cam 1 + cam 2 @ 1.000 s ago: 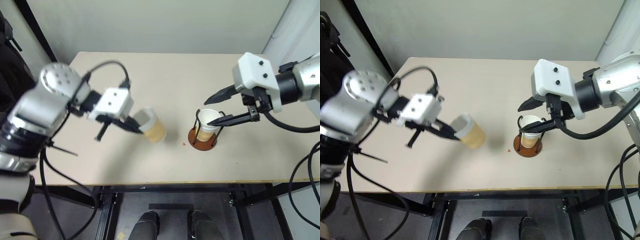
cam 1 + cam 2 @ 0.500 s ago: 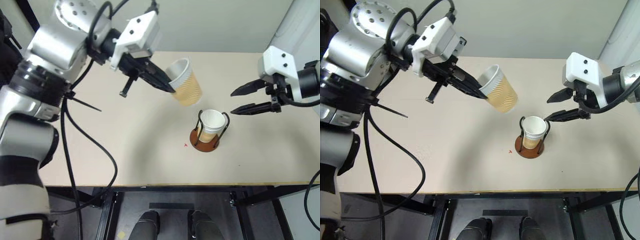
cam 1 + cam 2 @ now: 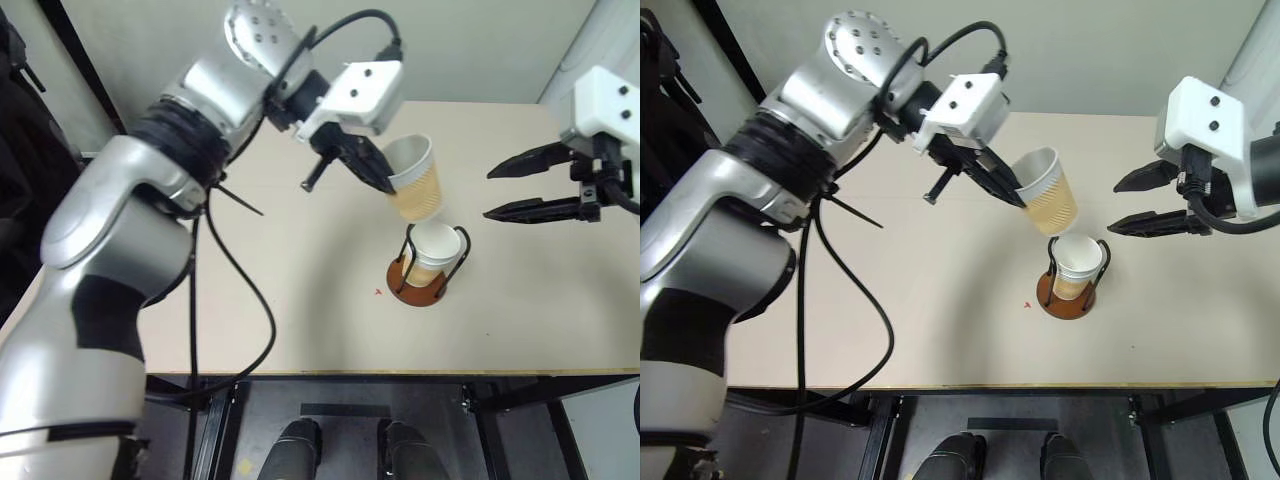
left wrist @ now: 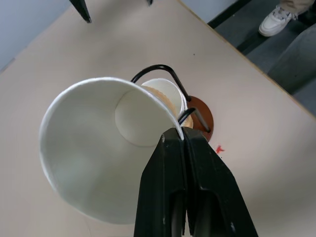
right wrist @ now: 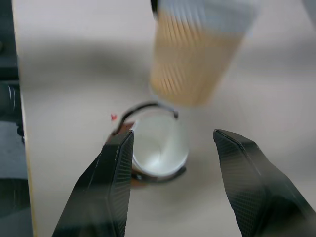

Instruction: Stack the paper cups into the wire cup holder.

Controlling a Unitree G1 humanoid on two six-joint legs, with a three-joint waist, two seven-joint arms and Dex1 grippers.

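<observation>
The robot's left gripper will release the tan paper cup, now tilted just above and behind the holder, inside the upright cup (image 3: 435, 245) (image 4: 168, 92) between the black wire loops of the holder.
My left gripper (image 3: 382, 181) is shut on the rim of a tan paper cup (image 3: 416, 178), which hangs tilted in the air just above and behind the wire cup holder (image 3: 404, 286). In the left wrist view the fingers (image 4: 170, 163) pinch the cup's (image 4: 94, 153) white rim, one inside and one outside. Another paper cup (image 3: 435, 248) stands upright between the holder's black wire loops on its reddish-brown base (image 3: 1065, 304). Off to the holder's right my right gripper (image 3: 489, 194) hovers open and holds nothing, its tips pointing toward the cups.
The beige table (image 3: 250, 300) carries a small red mark (image 3: 378, 292) left of the holder. Its front edge (image 3: 400, 372) runs close below the holder. A person's shoe (image 4: 279, 17) shows on the floor past the table in the left wrist view.
My left arm has carried the cup up and to the right, from left of the holder to just above it. The right gripper has drawn back to the right, still open.
</observation>
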